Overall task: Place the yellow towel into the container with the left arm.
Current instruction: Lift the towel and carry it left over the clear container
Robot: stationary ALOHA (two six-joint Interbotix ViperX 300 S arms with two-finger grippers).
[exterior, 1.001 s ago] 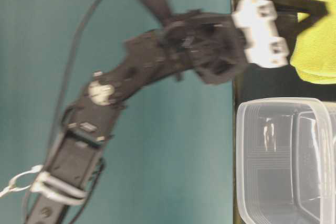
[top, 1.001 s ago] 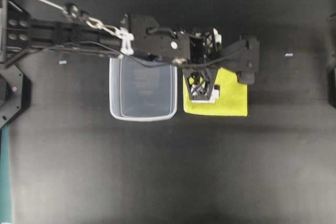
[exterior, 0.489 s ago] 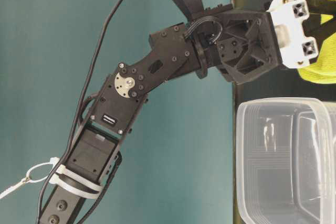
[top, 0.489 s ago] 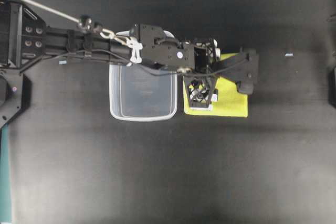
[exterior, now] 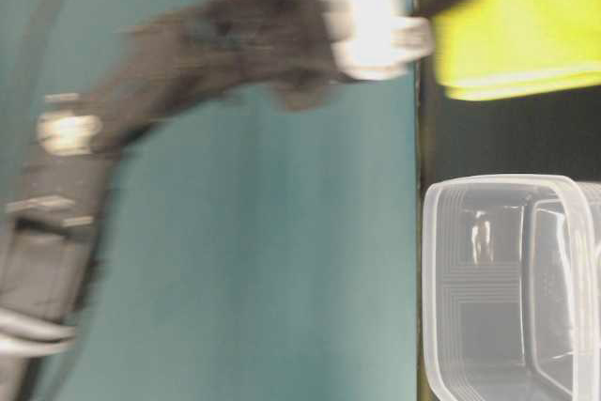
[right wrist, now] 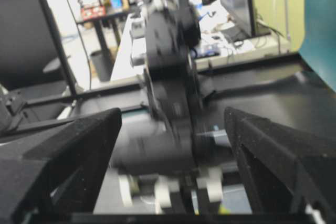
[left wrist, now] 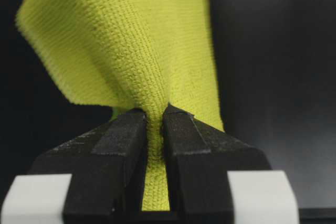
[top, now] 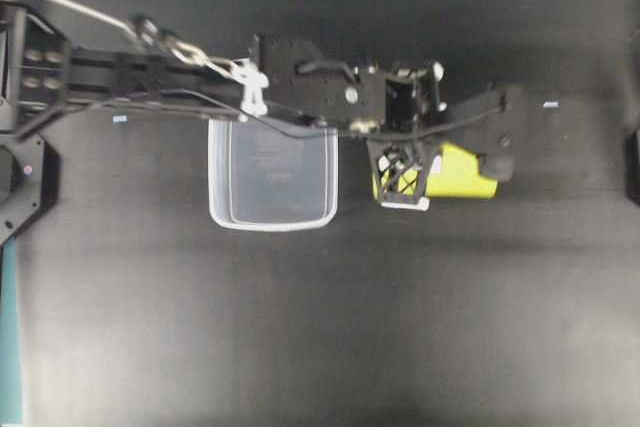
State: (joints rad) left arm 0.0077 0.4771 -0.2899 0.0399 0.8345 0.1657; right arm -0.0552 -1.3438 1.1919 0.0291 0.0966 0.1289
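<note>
Next, the left gripper releases the yellow towel on the bare bottom of the clear container [top: 279, 140], at about its middle.
The yellow towel [top: 458, 173] is bunched up and hangs from my left gripper [top: 402, 175], just right of the clear container [top: 272, 172]. In the left wrist view the jaws [left wrist: 155, 116] are pinched shut on a fold of the towel [left wrist: 136, 40]. The table-level view shows the towel [exterior: 516, 25] off the table, apart from the container [exterior: 507, 288], with the left arm blurred. The container holds nothing. My right gripper [right wrist: 173, 145] is open and empty, facing the left arm.
The table is a dark mat [top: 320, 327]. Small pale tape marks lie on the mat at the left [top: 120, 119] and at the right [top: 550, 105]. A teal wall [exterior: 235, 232] stands behind the table edge.
The towel lay flat on the mat; now the left gripper has closed on it and lifted it, bunched. The gripper has shifted slightly right and is in motion.
</note>
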